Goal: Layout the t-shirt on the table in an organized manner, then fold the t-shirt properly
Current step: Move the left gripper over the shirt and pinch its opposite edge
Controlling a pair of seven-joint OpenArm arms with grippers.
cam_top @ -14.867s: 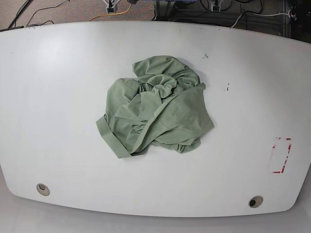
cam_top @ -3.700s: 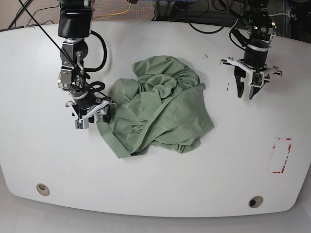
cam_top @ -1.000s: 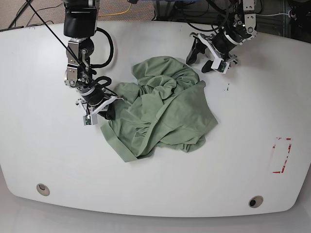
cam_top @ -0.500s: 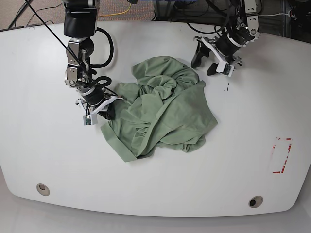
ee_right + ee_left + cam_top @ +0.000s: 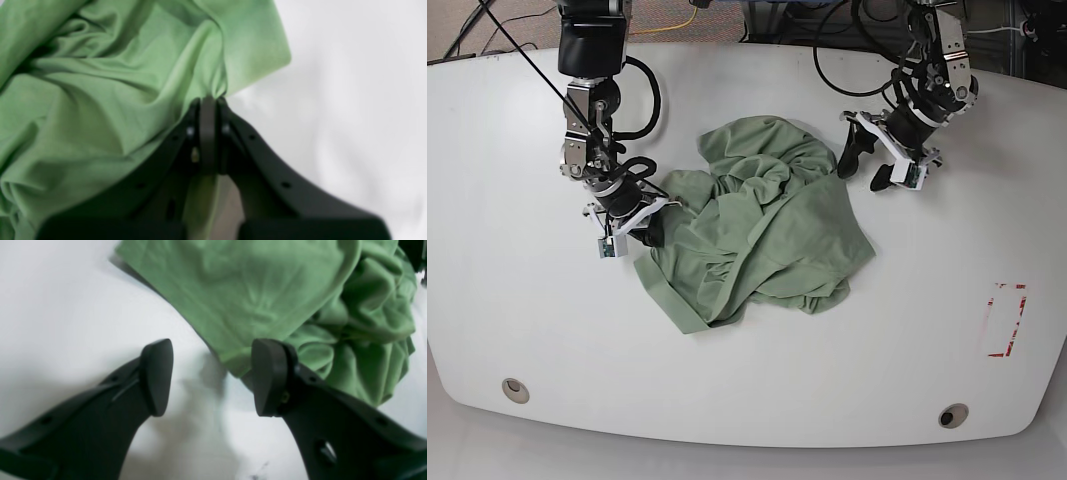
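Observation:
I need to close my left gripper on the bunched near edge (image 5: 814,140) (image 5: 322,360) of the t-shirt, on my base's side, between its nearby flat corner and the rounded far end of the heap.
The pale green t-shirt (image 5: 757,230) lies crumpled in a heap in the middle of the white table (image 5: 527,320). At the heap's left edge my right gripper (image 5: 634,227) is shut on a fold of the t-shirt (image 5: 116,100). The right wrist view shows that gripper (image 5: 208,100) with its jaws closed tight, pinching the cloth. My left gripper (image 5: 865,170) is open at the heap's upper right corner. In the left wrist view the left gripper (image 5: 211,380) hovers low over the table, and a corner of the t-shirt (image 5: 267,290) lies just ahead, close to one fingertip (image 5: 267,373).
A red tape rectangle (image 5: 1005,320) marks the table's right side. Two grommet holes (image 5: 515,389) (image 5: 953,415) sit near the front edge. Cables run along the floor behind the far edge.
My left gripper has come down from the far edge to the t-shirt's upper right corner, still open. The right gripper stays clamped on the left edge, and the heap has barely shifted.

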